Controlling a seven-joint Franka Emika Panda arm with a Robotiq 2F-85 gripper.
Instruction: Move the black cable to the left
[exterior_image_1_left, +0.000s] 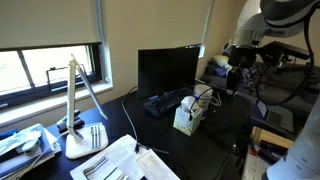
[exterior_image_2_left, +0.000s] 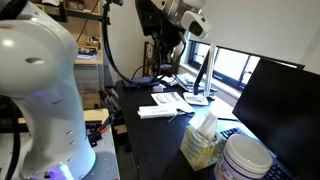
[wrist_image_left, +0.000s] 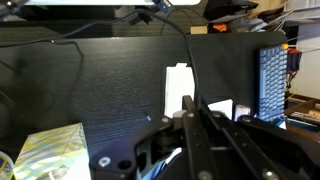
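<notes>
My gripper is to release the black cable on the papers (exterior_image_1_left: 116, 163) that are in front of the white lamp, as the next place for it to rest.
In the wrist view the black cable (wrist_image_left: 190, 60) is a thin cord. It runs from the far left across the top of the dark desk, bends down and ends between my gripper's fingers (wrist_image_left: 190, 106). The fingers are pressed together on it. In an exterior view my gripper (exterior_image_1_left: 233, 82) hangs above the right end of the desk, beside the keyboard. The cable (exterior_image_1_left: 128, 118) hangs in a loop from my gripper, right of the monitor. In an exterior view my gripper (exterior_image_2_left: 163, 62) points down over the far end of the desk.
A black monitor (exterior_image_1_left: 168, 70) and black keyboard (exterior_image_1_left: 165, 102) stand mid-desk. A tissue box (exterior_image_1_left: 187, 118) is in front of them. A white lamp (exterior_image_1_left: 80, 100) and papers (exterior_image_1_left: 115, 160) are at the left. A white container (exterior_image_2_left: 245, 160) sits near one camera.
</notes>
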